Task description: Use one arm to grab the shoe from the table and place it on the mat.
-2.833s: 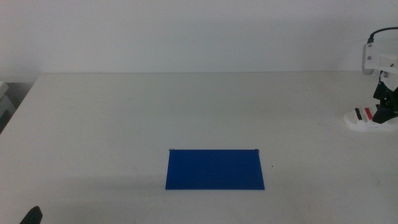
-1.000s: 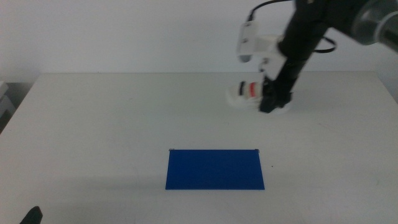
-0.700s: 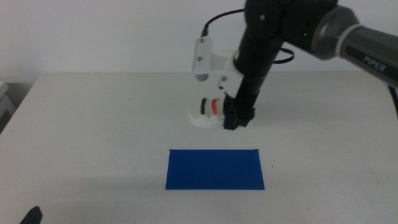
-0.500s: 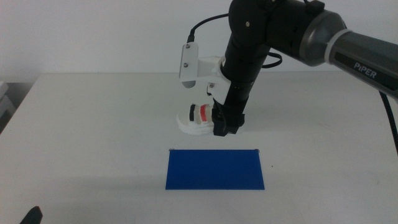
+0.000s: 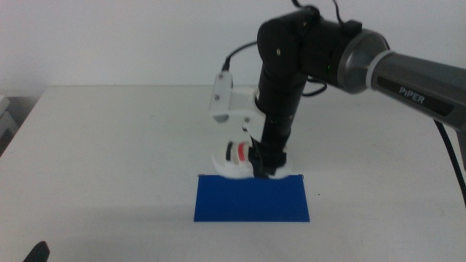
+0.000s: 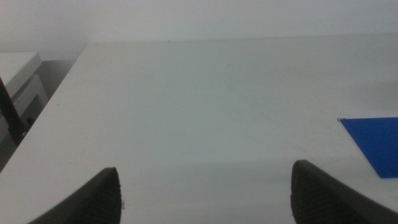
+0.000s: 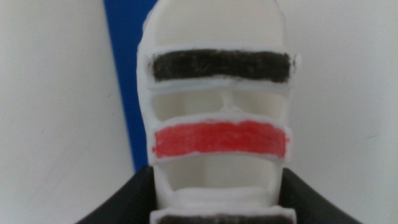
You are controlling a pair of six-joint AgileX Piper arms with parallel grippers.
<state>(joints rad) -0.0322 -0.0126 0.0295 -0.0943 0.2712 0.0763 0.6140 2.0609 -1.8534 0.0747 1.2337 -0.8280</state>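
Observation:
My right gripper is going to set the white shoe down in the middle of the dark blue mat (image 5: 246, 196).
My right gripper (image 5: 263, 161) is shut on the white shoe (image 5: 237, 160) with black and red straps and holds it just above the far edge of the dark blue mat (image 5: 251, 199). The black arm (image 5: 291, 80) reaches in from the right. In the right wrist view the shoe (image 7: 221, 112) fills the picture between the jaws, with a strip of the mat (image 7: 127, 74) behind it. My left gripper (image 6: 205, 193) is open and empty low at the table's near left; only its tip (image 5: 36, 252) shows in the middle view. A corner of the mat (image 6: 373, 140) shows in the left wrist view.
The white-grey table (image 5: 109, 145) spreads around the mat. A white wall stands behind it. A pale box edge (image 5: 6, 120) sits off the table's left side.
My right arm has carried the shoe from the table's far right to the left and toward me, lifting it above the mat's far edge. The left arm has not moved.

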